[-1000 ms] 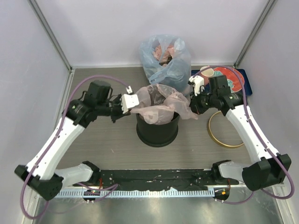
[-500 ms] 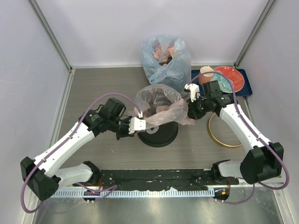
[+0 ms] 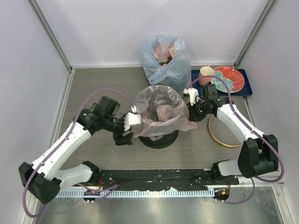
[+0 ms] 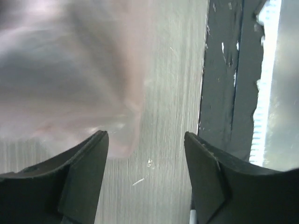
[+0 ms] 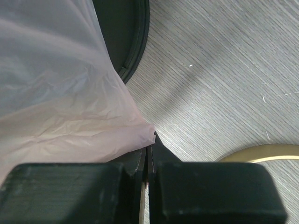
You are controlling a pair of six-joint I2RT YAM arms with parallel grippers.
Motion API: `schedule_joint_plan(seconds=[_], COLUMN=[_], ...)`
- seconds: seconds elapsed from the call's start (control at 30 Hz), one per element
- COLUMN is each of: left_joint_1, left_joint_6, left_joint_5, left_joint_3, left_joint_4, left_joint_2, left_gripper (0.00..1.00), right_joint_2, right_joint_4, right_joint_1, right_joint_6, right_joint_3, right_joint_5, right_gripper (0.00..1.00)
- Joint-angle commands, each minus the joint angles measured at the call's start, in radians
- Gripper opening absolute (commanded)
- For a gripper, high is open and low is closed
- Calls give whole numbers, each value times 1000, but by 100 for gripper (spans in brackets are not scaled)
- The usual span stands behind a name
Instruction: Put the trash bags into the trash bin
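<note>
Next, I let go of the edge of the pale-pink trash bag, now held beside the bin, with my right gripper between the black trash bin and the gold hoop (image 3: 189, 129) (image 5: 150, 125).
The pale-pink trash bag (image 3: 161, 112) is spread over the mouth of the black trash bin (image 3: 158, 138) at the table's middle, draping down its sides. My left gripper (image 3: 125, 135) stands open just left of the bin's base, nothing between its fingers; the bag's blurred pink edge (image 4: 70, 84) hangs above and to the left of the fingertips (image 4: 96, 149) in the left wrist view. My right gripper (image 3: 192, 113) is shut on the bag's right edge (image 5: 93, 130), beside the bin (image 5: 124, 32).
A gold hoop (image 3: 224, 130) lies flat right of the bin. A bluish bag (image 3: 166, 58) with reddish contents stands behind the bin. A dark blue tray (image 3: 245, 88) with a red plate and a cup sits at the back right. Black base rail (image 4: 229, 74) nearby.
My left gripper let go of the bag's left edge and opened, dropping toward the table beside the bin. The bag now drapes lower over the bin. The right gripper stayed shut on the bag.
</note>
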Motion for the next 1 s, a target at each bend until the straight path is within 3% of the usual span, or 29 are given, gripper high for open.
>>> schedule_joint_plan(seconds=[0.0,0.07,0.17,0.3,0.43,0.5,0.67,0.77,0.87,0.9,0.97], left_joint_1=[242,375,462,470,456,425,408,391,378,378,379], left_joint_6=[-112,-146,-187,-144,-121,-115,-202,-218,-190,-195,-195], left_joint_5=[253,289,275,312,398,407,543,577,577,574,554], left_joint_3=[158,189,178,192,187,168,51,22,14,13,13], left_joint_4=[-88,-52,56,121,181,212,482,540,547,563,565], left_joint_2=[-89,-102,-57,64,159,187,213,253,279,288,294], left_gripper=[74,77,80,82,98,99,99,95,77,59,42], right_joint_2=[-9,-16,-17,-19,-13,-13,-5,4,17,20,29], right_joint_4=[23,17,16,14,11,10,-13,-17,-4,-1,11], right_joint_1=[-6,-6,-8,-8,-9,-8,-9,-8,-6,-8,-2], right_joint_6=[-9,-1,0,2,7,7,36,59,85,92,111], right_joint_3=[39,48,48,45,51,59,99,116,113,111,104], right_joint_5=[11,6,6,7,7,-5,-83,-118,-154,-161,-186], right_gripper=[1,1,1,1,1,1,1,1,1,1,1])
